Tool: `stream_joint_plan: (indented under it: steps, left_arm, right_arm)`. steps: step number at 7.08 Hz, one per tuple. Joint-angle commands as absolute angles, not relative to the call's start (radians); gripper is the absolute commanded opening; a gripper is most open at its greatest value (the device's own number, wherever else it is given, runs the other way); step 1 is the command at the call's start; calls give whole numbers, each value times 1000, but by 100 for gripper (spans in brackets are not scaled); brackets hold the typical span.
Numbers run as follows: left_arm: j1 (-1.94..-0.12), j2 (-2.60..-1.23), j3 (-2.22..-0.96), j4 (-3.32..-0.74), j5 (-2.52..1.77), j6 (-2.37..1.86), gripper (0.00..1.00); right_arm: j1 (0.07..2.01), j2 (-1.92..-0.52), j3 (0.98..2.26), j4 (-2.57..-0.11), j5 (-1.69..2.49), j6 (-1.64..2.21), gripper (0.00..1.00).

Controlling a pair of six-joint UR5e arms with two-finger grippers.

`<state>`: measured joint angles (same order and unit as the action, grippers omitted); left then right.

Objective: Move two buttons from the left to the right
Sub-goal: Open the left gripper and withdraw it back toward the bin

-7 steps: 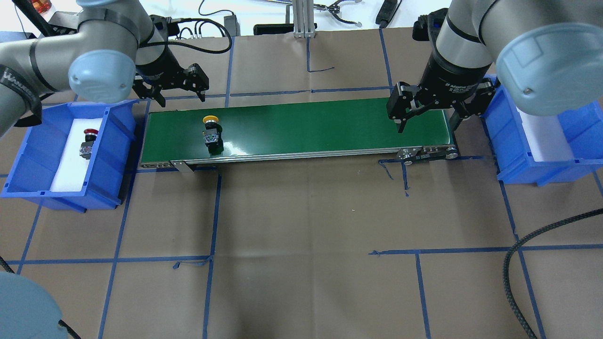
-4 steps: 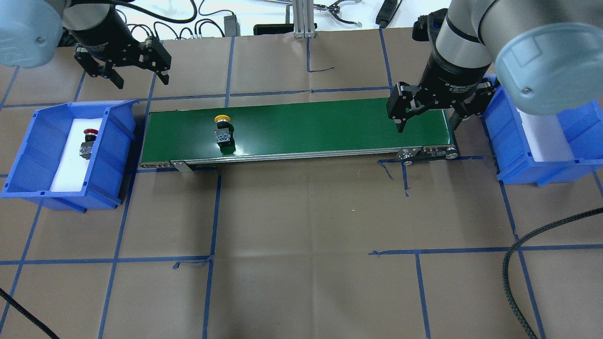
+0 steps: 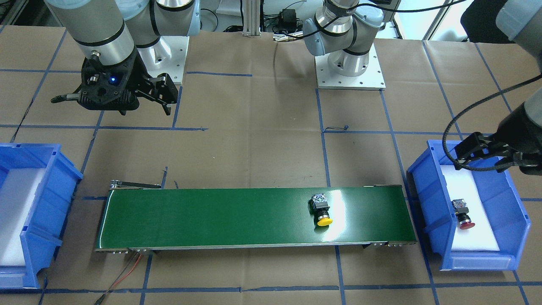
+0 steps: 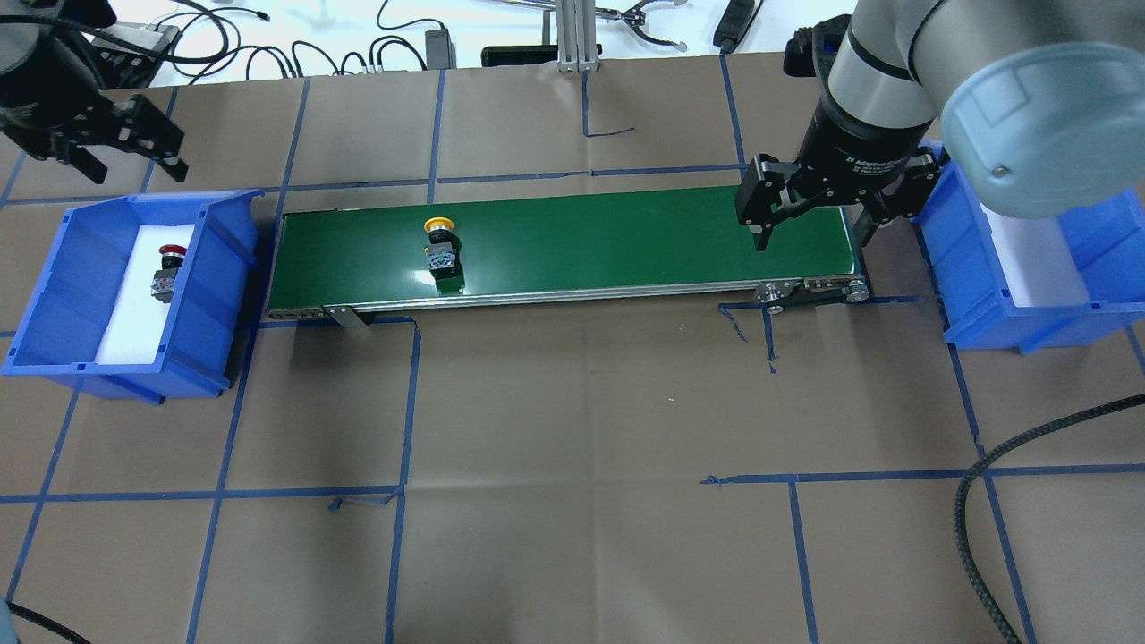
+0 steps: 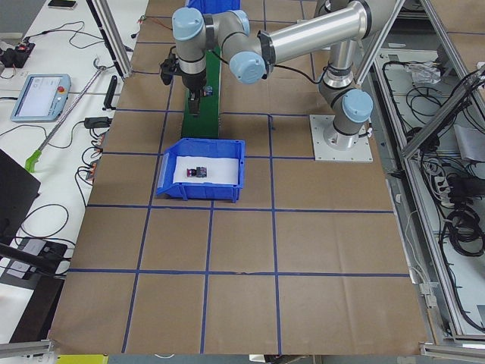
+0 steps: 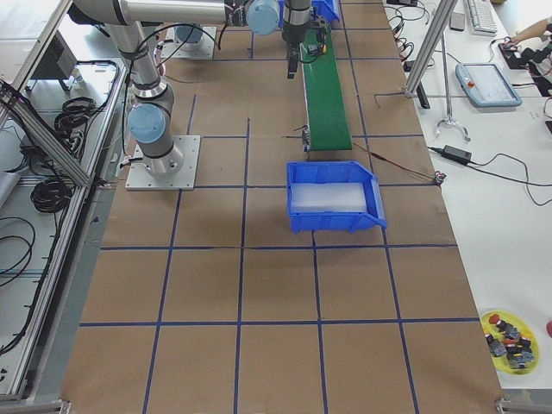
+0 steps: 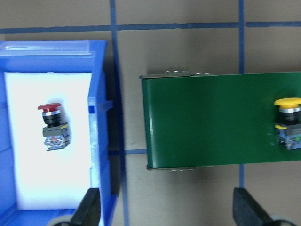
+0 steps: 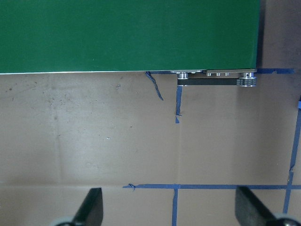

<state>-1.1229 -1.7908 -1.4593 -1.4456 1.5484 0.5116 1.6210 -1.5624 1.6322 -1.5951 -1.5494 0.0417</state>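
The fingers of my left gripper should close on the red-capped button's black middle (image 3: 463, 216) (image 7: 52, 121), just behind its red cap, where it lies on the bin's white foam.
The yellow-capped button (image 4: 440, 243) lies on its side on the green conveyor belt (image 4: 581, 237), left of the belt's middle; it also shows in the front view (image 3: 322, 210) and the left wrist view (image 7: 288, 121). The red-capped button (image 4: 167, 270) lies on white foam in the left blue bin (image 4: 54, 268), and shows in the left wrist view (image 7: 52, 125) too. My left gripper (image 4: 130, 165) is open and empty, high above the bin's far edge. My right gripper (image 4: 814, 234) is open and empty, hovering over the belt's right end.
An empty blue bin with white foam (image 4: 1029, 304) stands right of the belt. A thick braided black cable (image 4: 984, 483) curls at the front right. Cables, tools and an aluminium post (image 4: 572, 36) line the far edge.
My left gripper has swung left, from the belt's left end to over the left bin's far edge. The yellow button has ridden right along the belt. The right arm has not moved.
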Motion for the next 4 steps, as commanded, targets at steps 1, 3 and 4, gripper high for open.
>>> stream_joint_plan:
  steps: [1, 3, 4]
  left_arm:
    - [-999, -1815, -1485, -1431, 1548, 671, 100]
    - [-994, -1865, -1488, -1392, 1546, 672, 99]
    - [-994, -1882, -1502, -1344, 1546, 670, 99]
  right_arm:
    - [1621, -1563, 1632, -1595, -1551, 41, 100]
    - [1621, -1563, 1632, -1594, -1549, 43, 100]
    - [1621, -1563, 1632, -1594, -1548, 43, 100]
